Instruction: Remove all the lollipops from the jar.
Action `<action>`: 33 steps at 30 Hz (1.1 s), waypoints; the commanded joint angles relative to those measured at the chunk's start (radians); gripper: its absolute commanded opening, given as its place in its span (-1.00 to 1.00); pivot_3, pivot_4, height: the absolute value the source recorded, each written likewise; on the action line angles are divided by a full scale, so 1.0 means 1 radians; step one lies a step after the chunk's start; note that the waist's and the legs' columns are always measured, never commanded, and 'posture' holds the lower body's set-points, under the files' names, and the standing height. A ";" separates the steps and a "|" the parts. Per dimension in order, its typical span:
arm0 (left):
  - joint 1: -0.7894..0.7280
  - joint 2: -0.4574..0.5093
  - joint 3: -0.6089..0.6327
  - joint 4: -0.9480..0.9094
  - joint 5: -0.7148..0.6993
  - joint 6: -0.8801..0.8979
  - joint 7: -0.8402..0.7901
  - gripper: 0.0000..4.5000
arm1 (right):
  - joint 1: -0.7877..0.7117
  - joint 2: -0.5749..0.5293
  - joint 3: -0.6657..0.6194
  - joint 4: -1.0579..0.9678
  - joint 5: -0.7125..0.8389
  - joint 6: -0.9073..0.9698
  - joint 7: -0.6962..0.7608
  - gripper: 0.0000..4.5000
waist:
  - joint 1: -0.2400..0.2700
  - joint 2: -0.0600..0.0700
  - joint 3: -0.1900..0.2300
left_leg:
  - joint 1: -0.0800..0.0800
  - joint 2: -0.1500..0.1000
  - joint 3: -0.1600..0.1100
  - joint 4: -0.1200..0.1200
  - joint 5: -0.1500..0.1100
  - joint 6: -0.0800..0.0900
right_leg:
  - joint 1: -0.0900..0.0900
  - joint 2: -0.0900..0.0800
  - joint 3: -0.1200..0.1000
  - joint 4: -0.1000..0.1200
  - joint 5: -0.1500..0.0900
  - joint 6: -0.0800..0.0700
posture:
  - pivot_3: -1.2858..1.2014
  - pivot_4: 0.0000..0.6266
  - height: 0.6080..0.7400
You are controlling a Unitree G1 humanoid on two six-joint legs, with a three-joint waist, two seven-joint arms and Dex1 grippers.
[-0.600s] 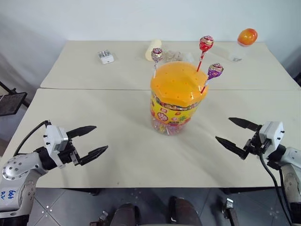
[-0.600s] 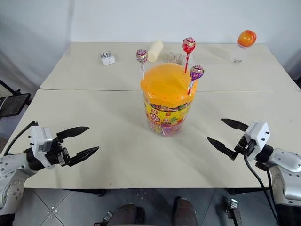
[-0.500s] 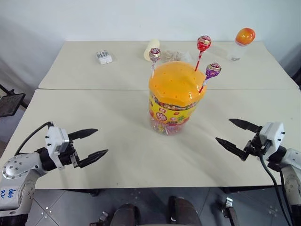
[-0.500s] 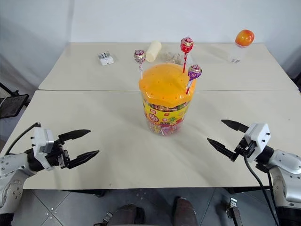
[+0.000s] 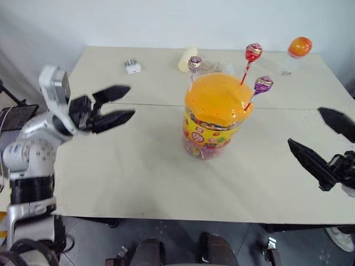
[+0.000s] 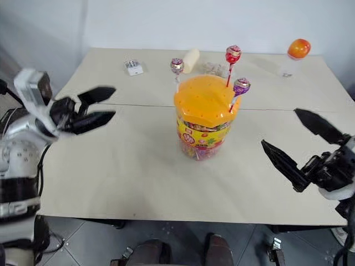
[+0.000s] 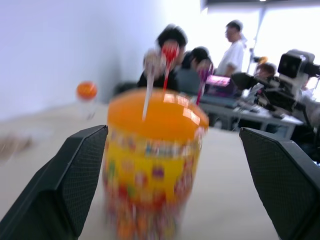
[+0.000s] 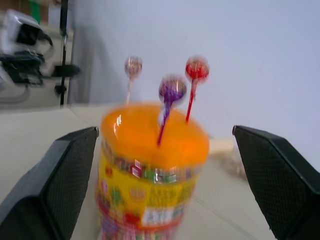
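My left gripper is to close on the white stick of the lollipop (image 5: 192, 78) (image 7: 149, 90) that is nearest to it, just below the candy.
The jar (image 5: 213, 118), a clear tub with an orange domed lid and a yellow-red label, stands upright mid-table. Three lollipops stick up from holes in its lid: a red one (image 5: 253, 52) at the back, a purple one (image 5: 262, 84) on the right and a white one (image 5: 194, 62) on the left. My left gripper (image 5: 125, 102) hovers open to the left of the jar, pointing at it. Right of the jar and nearer me, my right gripper (image 5: 307, 127) is open with nothing in it. In both wrist views the jar (image 7: 150, 165) stands ahead between the spread fingers (image 8: 55, 185).
At the table's back edge stand a small clear bottle with an orange ball cap (image 5: 299, 47), a cream cylinder (image 5: 187, 57), a clear crinkled bag (image 5: 214, 67) and a small white box (image 5: 132, 66). A seam (image 5: 155, 105) joins two tabletops. Several people (image 7: 225, 45) sit behind the jar.
My left arm has lifted from the table's front edge and now points at the jar from its left. My right gripper has risen too. Both stay open.
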 commanded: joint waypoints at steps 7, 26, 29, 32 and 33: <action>-0.225 -0.183 -0.155 0.200 0.156 -0.070 -0.052 0.99 | -0.034 0.061 0.097 -0.122 0.004 -0.040 -0.141 1.00 | -0.014 -0.003 0.002 | 0.000 0.002 0.002 0.000 0.000 0.000 | -0.001 0.003 0.002 -0.002 0.000 0.000 | 0.03 -0.52 1.00; -0.281 -0.286 -0.149 0.247 0.223 -0.077 0.030 -0.68 | -0.006 0.097 0.136 -0.101 -0.047 -0.081 -0.142 1.00 | -0.006 -0.005 0.003 | -0.002 0.002 0.001 0.000 0.000 0.000 | -0.001 0.003 0.003 -0.003 0.000 0.001 | 0.03 -0.52 1.00; -0.293 -0.299 -0.116 0.259 0.212 -0.092 0.052 -1.00 | -0.004 0.100 0.143 -0.100 -0.039 -0.081 -0.138 1.00 | -0.005 -0.005 0.003 | -0.002 0.002 0.001 0.001 0.000 0.000 | -0.001 0.003 0.003 -0.003 0.000 0.001 | 0.03 -0.52 1.00; -0.328 -0.310 0.020 0.261 0.073 -0.010 0.115 -1.00 | -0.019 0.089 0.172 -0.092 -0.013 -0.066 -0.120 1.00 | -0.007 -0.007 0.004 | -0.002 0.002 0.001 0.001 0.000 0.000 | -0.001 0.003 0.003 -0.003 0.000 0.001 | 0.03 -0.52 1.00; -0.341 -0.306 0.071 0.262 0.025 0.025 0.146 -1.00 | -0.029 0.081 0.184 -0.084 -0.009 -0.061 -0.108 1.00 | -0.008 -0.008 0.005 | -0.002 0.002 0.001 0.001 0.000 0.000 | -0.001 0.003 0.003 -0.003 0.000 0.001 | 0.03 -0.52 1.00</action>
